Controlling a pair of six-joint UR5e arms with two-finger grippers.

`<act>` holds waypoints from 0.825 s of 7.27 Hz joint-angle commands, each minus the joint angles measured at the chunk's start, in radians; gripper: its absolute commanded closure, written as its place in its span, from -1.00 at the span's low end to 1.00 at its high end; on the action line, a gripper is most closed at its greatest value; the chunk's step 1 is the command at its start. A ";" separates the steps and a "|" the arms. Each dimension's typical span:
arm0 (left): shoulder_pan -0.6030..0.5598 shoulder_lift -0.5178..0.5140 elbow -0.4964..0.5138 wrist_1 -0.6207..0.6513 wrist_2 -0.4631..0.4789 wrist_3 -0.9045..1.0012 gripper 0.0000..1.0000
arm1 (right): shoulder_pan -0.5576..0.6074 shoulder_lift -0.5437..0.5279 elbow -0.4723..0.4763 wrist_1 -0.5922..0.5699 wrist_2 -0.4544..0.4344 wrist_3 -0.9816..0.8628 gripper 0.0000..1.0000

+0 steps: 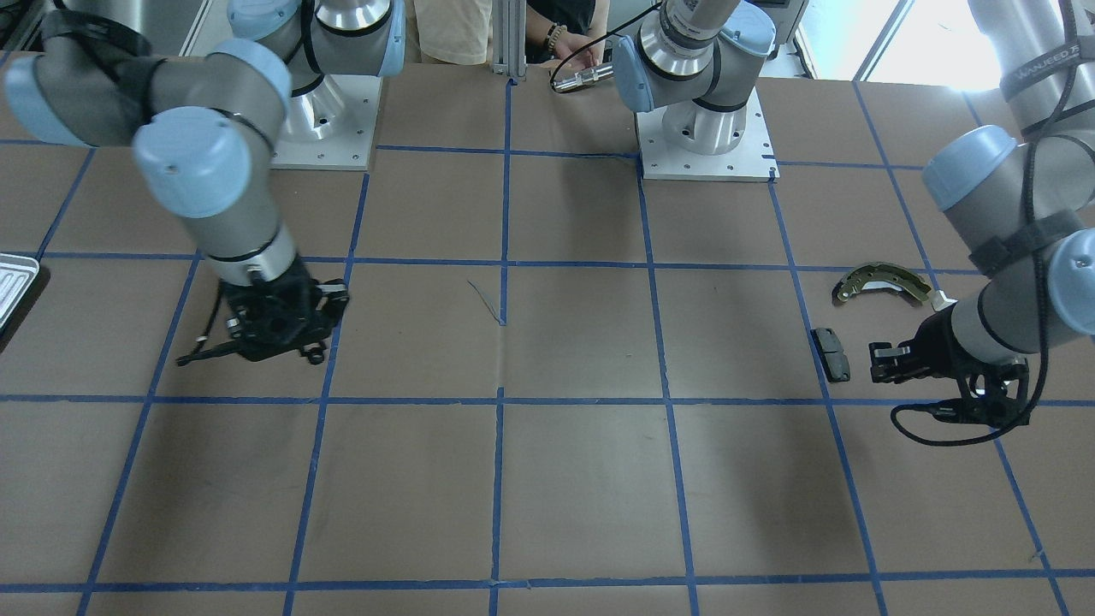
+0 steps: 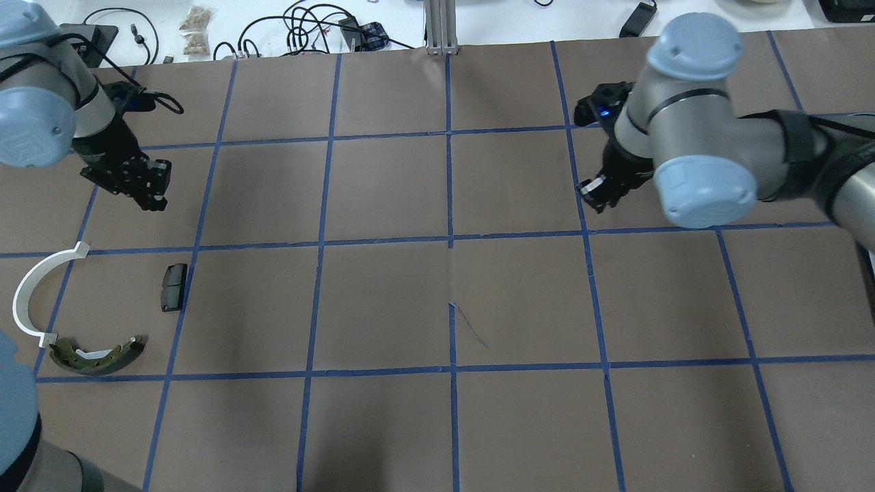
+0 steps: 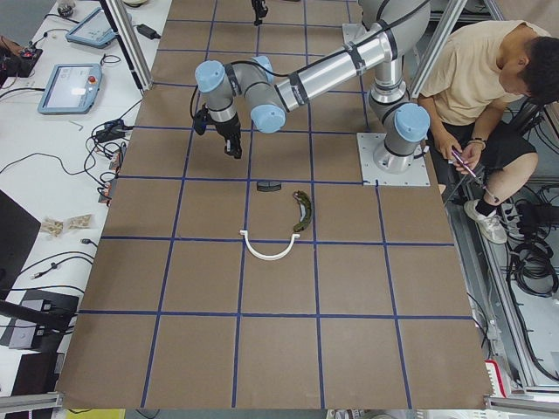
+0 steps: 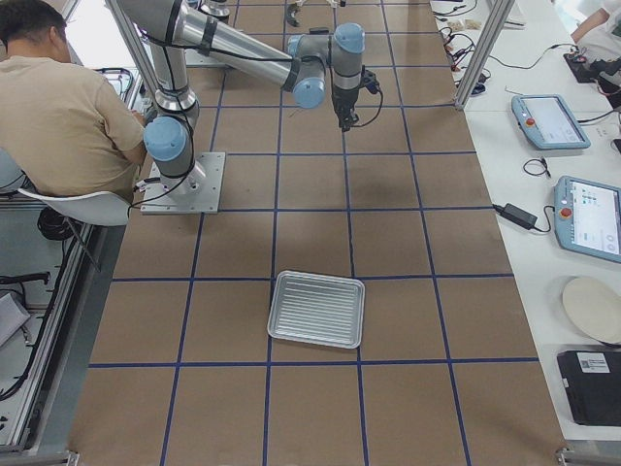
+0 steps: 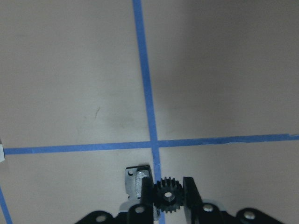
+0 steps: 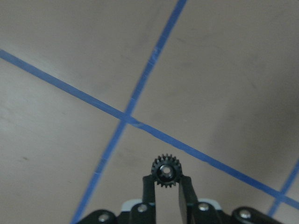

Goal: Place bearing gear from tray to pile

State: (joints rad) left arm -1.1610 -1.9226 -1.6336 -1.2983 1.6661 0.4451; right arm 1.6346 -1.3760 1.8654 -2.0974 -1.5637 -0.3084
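The robot's left gripper should release the bearing gear close beside the black pad [image 1: 868, 340] [image 5: 95, 212], on the side of the pad away from the tape.
My left gripper [image 2: 154, 188] is shut on a small black toothed bearing gear [image 5: 167, 196], held above the table, on the far side of the pile from the robot. The pile is a black pad [image 2: 173, 287], a white plastic arc [image 2: 34, 294] and an olive brake shoe [image 2: 99, 355]. My right gripper [image 2: 596, 191] is shut on a second black gear [image 6: 166, 171] over a blue tape crossing. The silvery ribbed tray [image 4: 316, 309] lies at the table's left end, well away from both grippers; only its corner [image 1: 13, 282] shows in the front view.
The brown table has a blue tape grid. Both arm bases [image 1: 701, 137] stand on white plates at the robot's edge. A seated operator [image 3: 476, 78] is beside the bases. Cables and tablets [image 4: 553, 121] lie on white side benches.
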 commanded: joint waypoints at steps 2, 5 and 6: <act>0.151 -0.021 -0.090 0.081 -0.002 0.142 1.00 | 0.333 0.144 -0.008 -0.111 0.005 0.610 1.00; 0.165 -0.030 -0.181 0.152 -0.003 0.158 1.00 | 0.372 0.221 0.003 -0.243 0.106 0.753 0.27; 0.165 -0.029 -0.224 0.195 -0.003 0.158 1.00 | 0.372 0.221 0.003 -0.245 0.094 0.738 -0.92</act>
State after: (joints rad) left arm -0.9971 -1.9504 -1.8064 -1.1555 1.6630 0.6010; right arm 2.0031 -1.1629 1.8661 -2.3283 -1.4653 0.4279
